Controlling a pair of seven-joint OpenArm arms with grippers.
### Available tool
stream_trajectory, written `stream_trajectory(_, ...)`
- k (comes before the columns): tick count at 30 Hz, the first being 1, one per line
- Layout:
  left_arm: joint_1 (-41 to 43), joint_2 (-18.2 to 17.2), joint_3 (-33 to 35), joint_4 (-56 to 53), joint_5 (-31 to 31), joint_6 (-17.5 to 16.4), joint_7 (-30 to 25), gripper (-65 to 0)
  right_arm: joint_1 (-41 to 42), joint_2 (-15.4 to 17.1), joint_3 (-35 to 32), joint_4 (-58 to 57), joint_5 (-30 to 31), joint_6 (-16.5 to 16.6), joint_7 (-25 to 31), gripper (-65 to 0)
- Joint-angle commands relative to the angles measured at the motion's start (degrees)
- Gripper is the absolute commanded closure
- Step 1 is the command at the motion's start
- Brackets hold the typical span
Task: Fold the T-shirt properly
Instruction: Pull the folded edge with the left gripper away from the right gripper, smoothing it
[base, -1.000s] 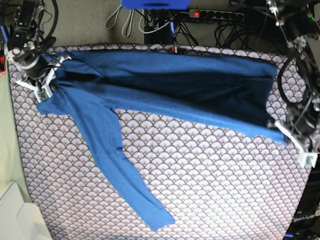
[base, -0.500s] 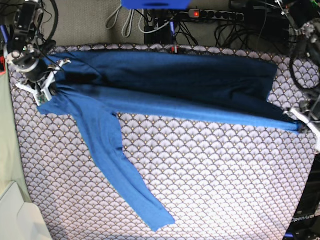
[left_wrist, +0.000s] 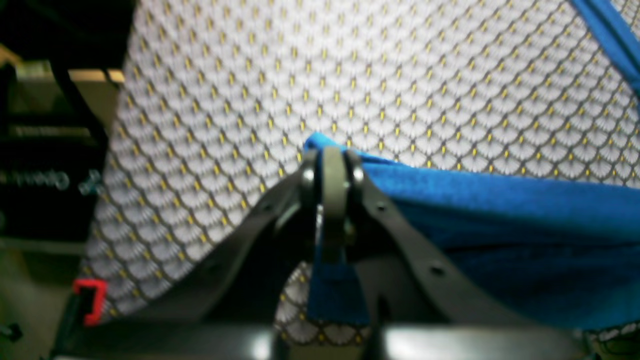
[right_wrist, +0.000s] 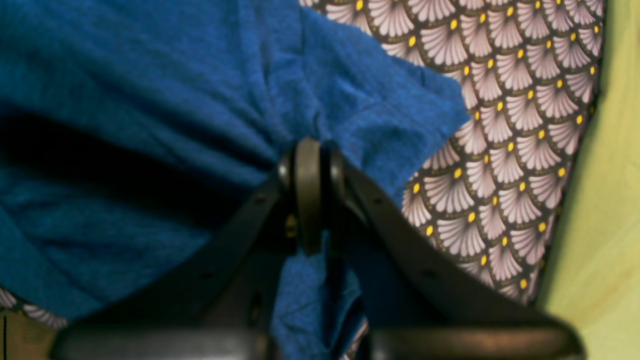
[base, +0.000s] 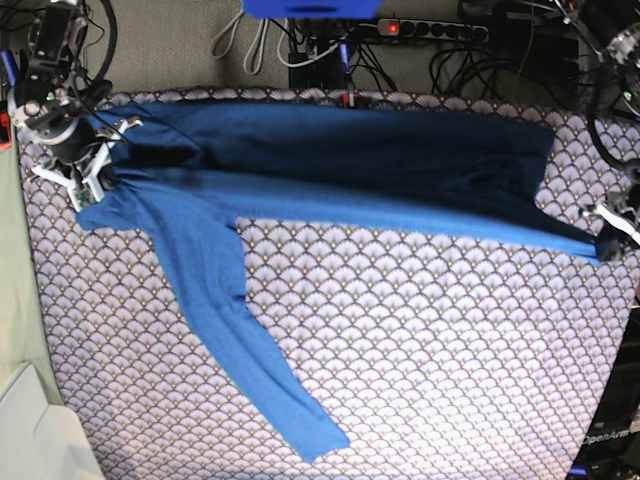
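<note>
I should release the blue T-shirt's corner from my left gripper on top of the shirt's own lower layer (base: 512, 231), close to that layer's outer edge. The held corner is now still up in the air, so it's too early to let go.
The blue T-shirt (base: 350, 160) lies stretched across the far half of the table, and one long sleeve (base: 240, 340) trails toward the near edge. My right gripper (base: 85, 180) stands at the shirt's left end, shut on a bunched fold of the fabric (right_wrist: 150, 75); the right wrist view shows the grip (right_wrist: 309, 150) close up. At the table's right edge my left gripper (base: 606, 243) is shut on the shirt's corner. In the left wrist view that corner pokes out past the shut jaws (left_wrist: 331, 150), and the cloth (left_wrist: 500, 215) runs off taut to the right.
A grey-white scallop-patterned cloth (base: 420, 360) covers the table. Behind the table lie a power strip (base: 430, 30) and cables. A white object (base: 35, 430) sits off the near left corner. A green surface (right_wrist: 610, 200) borders the table's left side.
My left gripper has carried the shirt's corner toward the far side and outward, pulling the lower edge straight and taut. The right gripper has barely moved.
</note>
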Motion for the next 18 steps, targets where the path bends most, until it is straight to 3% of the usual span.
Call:
stream_trajectory(1,-0.2,-0.3,-0.2,0.7,-0.1,-0.1,-1.4,-0.3,0.4,0.8,0.4,0.9,0.1,-0.4,0.8,0.0)
stream_trajectory(8,3.2,0.3,-0.1,-1.1,0.1,0.0,-1.8,-0.3,0.4,0.8,0.4,0.9,0.1,-0.4,0.8,0.0)
stream_trajectory(18,2.6,0.3,-0.1,-11.8,0.1,-0.3,-2.0,-0.3,0.4,0.8,0.4,0.9,0.1,-0.4,0.8,0.0)
